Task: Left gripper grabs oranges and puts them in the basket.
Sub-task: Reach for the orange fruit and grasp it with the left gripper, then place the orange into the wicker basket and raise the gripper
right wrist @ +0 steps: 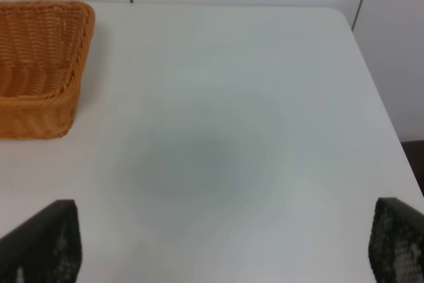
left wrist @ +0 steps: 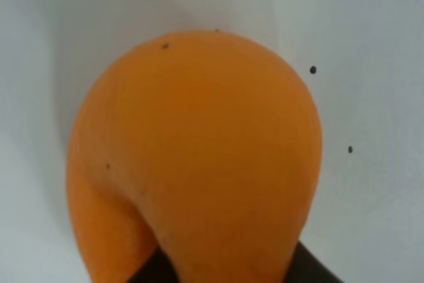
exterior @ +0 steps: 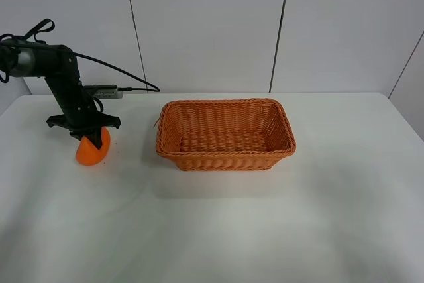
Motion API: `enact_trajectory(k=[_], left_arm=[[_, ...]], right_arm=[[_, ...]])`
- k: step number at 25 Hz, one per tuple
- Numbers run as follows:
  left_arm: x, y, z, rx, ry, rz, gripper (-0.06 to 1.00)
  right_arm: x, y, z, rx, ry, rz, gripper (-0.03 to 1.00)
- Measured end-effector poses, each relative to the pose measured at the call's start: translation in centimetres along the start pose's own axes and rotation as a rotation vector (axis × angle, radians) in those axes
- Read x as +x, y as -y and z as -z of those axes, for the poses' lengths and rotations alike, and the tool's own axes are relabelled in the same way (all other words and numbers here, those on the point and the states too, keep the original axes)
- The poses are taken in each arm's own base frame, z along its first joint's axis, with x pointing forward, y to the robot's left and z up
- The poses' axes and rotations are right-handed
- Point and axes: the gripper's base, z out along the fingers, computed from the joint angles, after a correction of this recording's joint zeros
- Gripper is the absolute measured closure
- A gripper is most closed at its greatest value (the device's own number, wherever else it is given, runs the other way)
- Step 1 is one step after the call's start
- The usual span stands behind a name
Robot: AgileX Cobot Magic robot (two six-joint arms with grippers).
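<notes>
Next, I let go of the orange with my left gripper on the basket's bottom, beside the middle of its front side (exterior: 232, 140).
The orange (exterior: 92, 151) is at the table's left side, at or just above the surface. My left gripper (exterior: 90, 140) comes down on its top, with the black fingers closed on it. In the left wrist view the orange (left wrist: 199, 157) fills the picture and a dark finger (left wrist: 315, 271) shows at its edge. The wicker basket (exterior: 225, 159) stands in the middle of the table, empty, to the right of the orange. My right gripper (right wrist: 222, 240) is open and empty over bare table, and it is out of the exterior high view.
A black cable (exterior: 119, 71) trails from the left arm toward the wall, past a small grey device (exterior: 106, 91). The basket's corner (right wrist: 40, 97) shows in the right wrist view. The table's right edge (right wrist: 377, 97) lies close to the right gripper.
</notes>
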Motion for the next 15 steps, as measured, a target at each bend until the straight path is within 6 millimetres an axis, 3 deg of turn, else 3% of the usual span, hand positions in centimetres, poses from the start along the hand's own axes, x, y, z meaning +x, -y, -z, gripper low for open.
enact_trajectory(k=[6,15], left_arm=[[0.4,-0.8,3.3,-0.010,0.054,0.023,0.71],[2.6,-0.6,13.7,-0.010,0.282,0.035,0.72]], right_arm=[[0.0,0.0,0.0,0.000,0.000,0.000,0.27],[0.0,0.0,0.0,0.000,0.000,0.000,0.27]])
